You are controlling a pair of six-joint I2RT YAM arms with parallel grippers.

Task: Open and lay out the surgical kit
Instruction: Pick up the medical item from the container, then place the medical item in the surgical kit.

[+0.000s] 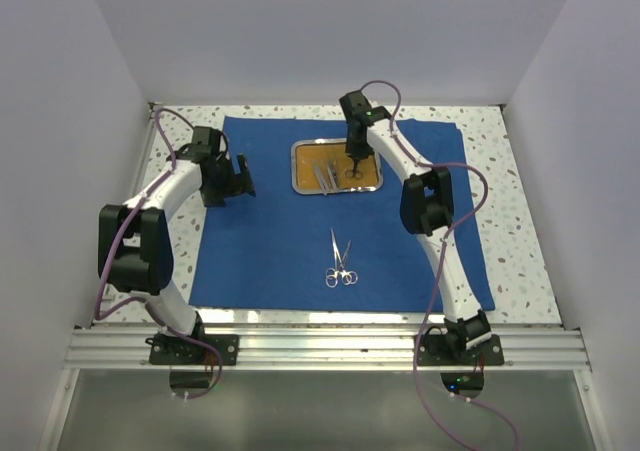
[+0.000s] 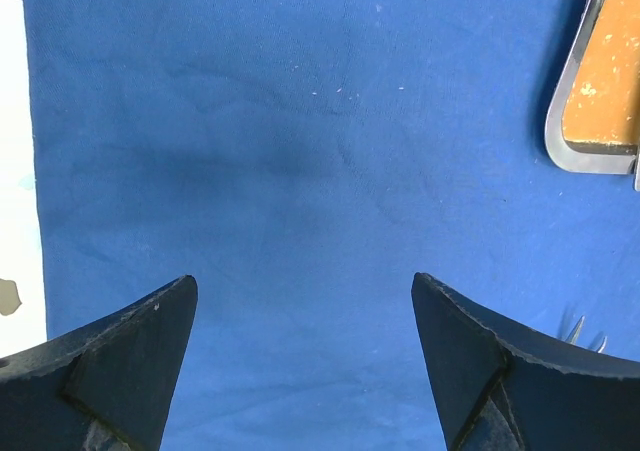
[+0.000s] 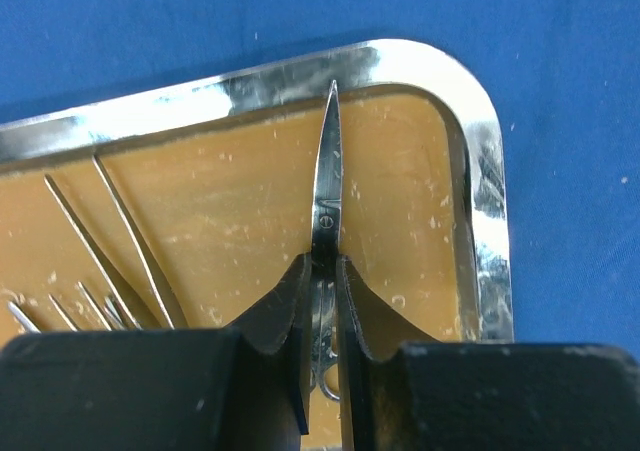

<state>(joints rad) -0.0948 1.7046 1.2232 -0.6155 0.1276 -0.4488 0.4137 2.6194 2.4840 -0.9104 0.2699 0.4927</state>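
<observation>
The middle of the outermost scalpel handle (image 1: 320, 180) in the steel tray, the one farthest from the silver scissors, should be gripped next by my left gripper.
The royal-blue cloth wrap (image 1: 260, 241) lies spread flat on the table. The steel tray (image 1: 298, 168) with orange-brown floor sits on its far middle. My right gripper (image 1: 354, 159) reaches down into the tray and is shut on silver scissors (image 3: 327, 186), gripping them just below the pivot, tip pointing at the tray rim (image 3: 480, 201). Tweezers and other thin instruments (image 3: 110, 261) lie in the tray's left part. Two more ring-handled pairs of scissors (image 1: 340, 263) lie on the cloth near the front. My left gripper (image 2: 305, 301) is open and empty above bare cloth, left of the tray.
The speckled white tabletop (image 1: 515, 241) shows around the cloth. White walls close in the left, right and back. An aluminium rail (image 1: 320, 346) with both arm bases runs along the near edge. The tray corner (image 2: 590, 101) shows at the right of the left wrist view.
</observation>
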